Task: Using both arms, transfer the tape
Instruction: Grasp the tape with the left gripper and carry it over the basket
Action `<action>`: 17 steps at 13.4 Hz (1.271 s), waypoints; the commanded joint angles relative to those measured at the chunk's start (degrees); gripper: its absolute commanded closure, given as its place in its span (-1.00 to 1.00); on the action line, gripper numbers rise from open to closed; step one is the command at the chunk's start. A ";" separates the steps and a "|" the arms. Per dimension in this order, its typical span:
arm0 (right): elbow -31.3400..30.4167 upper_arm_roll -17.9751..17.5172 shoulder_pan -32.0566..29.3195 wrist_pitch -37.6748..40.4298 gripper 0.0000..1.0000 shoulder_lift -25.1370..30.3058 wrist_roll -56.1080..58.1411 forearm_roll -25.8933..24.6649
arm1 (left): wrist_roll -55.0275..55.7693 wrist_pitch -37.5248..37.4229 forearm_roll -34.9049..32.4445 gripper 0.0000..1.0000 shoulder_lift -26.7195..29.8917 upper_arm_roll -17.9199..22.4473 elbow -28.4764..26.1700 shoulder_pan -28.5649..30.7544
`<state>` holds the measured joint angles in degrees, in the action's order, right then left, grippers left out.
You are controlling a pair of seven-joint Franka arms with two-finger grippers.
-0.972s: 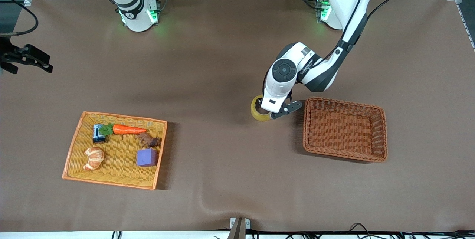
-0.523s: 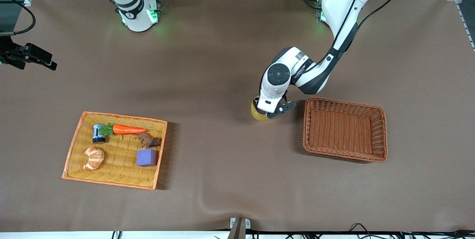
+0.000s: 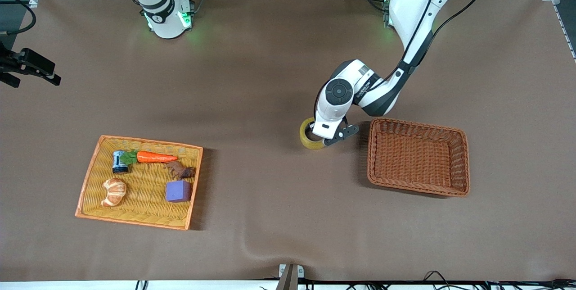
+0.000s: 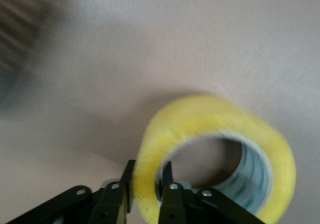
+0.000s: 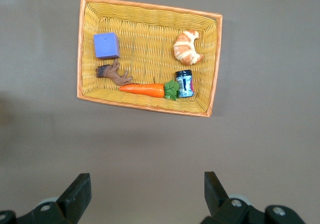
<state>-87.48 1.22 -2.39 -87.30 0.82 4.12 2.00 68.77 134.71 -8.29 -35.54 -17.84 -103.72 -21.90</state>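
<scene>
I will let go of the tape with my left gripper inside the brown basket (image 3: 424, 139), close to the basket's long side nearest my arm bases.
The tape (image 3: 308, 136), a yellowish ring, is low over the table beside the brown basket (image 3: 418, 156). It is tilted in the left wrist view (image 4: 215, 119). I cannot tell if it touches the table. My left gripper (image 3: 318, 137) is shut on the tape's wall, one finger inside the ring and one outside, as its wrist view (image 4: 148, 186) shows. My right gripper (image 3: 28, 67) hangs open and empty, high over the table's edge at the right arm's end. In its wrist view (image 5: 145, 194) it looks down on the yellow tray.
A yellow wicker tray (image 3: 90, 182) toward the right arm's end holds a purple cube (image 3: 177, 191), a croissant (image 3: 113, 192), a carrot (image 3: 153, 157), a small can (image 3: 119, 161) and a brown figure (image 3: 181, 171). The brown basket holds nothing.
My left gripper with the tape has shifted slightly toward the right arm's end, and more of the ring shows. My right gripper has drifted a little at the table's edge.
</scene>
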 commanded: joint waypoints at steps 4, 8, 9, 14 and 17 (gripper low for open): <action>0.55 -0.79 -2.09 5.01 -1.00 -0.12 -4.21 -0.59 | -2.65 -10.88 -1.03 1.00 16.45 -0.44 -1.22 6.32; 0.99 -0.87 -3.33 9.25 -1.00 -0.29 -3.59 -0.51 | -16.08 -17.01 0.19 1.00 20.86 -0.62 -2.70 17.90; 1.08 -0.96 -3.06 9.25 -1.00 -0.47 -4.11 -0.59 | -20.39 -17.03 0.72 1.00 21.56 -0.70 -4.45 21.77; 1.34 -1.22 -3.50 9.16 -1.00 -0.20 -3.77 -0.41 | -30.97 -13.09 0.73 1.00 21.04 -0.62 -12.62 31.81; 1.96 -1.40 -3.41 8.99 -1.00 -0.29 -3.59 -0.15 | -33.95 0.42 0.12 1.00 19.19 -0.53 -21.14 37.08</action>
<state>-87.08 0.87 -4.78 -79.07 0.81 0.49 1.72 37.69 128.05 -8.30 -16.91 -17.64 -119.43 11.99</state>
